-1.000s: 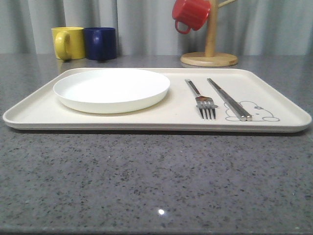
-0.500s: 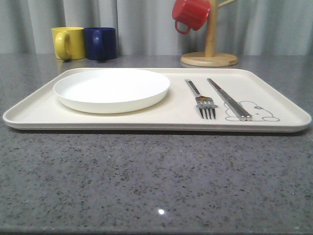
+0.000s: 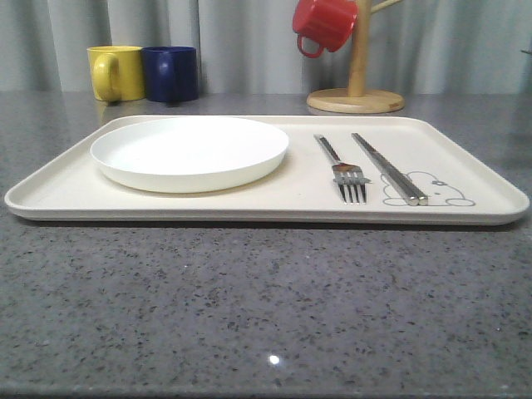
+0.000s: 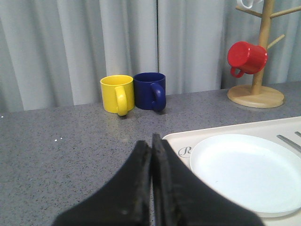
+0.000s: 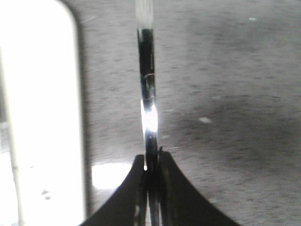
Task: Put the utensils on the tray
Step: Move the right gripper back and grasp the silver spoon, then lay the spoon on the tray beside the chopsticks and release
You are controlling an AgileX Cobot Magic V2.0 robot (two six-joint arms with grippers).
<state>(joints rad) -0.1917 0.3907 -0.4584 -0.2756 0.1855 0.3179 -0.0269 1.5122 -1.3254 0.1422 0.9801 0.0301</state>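
Observation:
I will let go of the silver utensil with my right gripper on the cream tray point(image 3: 442, 169), between the chopsticks and the outer edge of the tray.
The cream tray point(image 3: 299, 184) lies across the middle of the table. On its right half rest a silver fork point(image 3: 345, 170) and a pair of chopsticks point(image 3: 386, 170), side by side next to the rabbit drawing. My right gripper point(image 5: 150, 160) is shut on a slim shiny silver utensil point(image 5: 148, 94), gripped by its handle. Its far end runs out of the frame. It hangs over the grey counter, just beside the tray's edge point(image 5: 42, 117). My left gripper point(image 4: 151, 141) is shut on nothing, above the counter by the tray's corner point(image 4: 225, 129).
A round white plate point(image 3: 189, 152) takes up the tray's left half. Behind the tray stand a yellow mug point(image 3: 115, 72) and a dark blue mug point(image 3: 170, 73). A wooden mug tree point(image 3: 356, 91) at the back right carries a red mug point(image 3: 324, 23).

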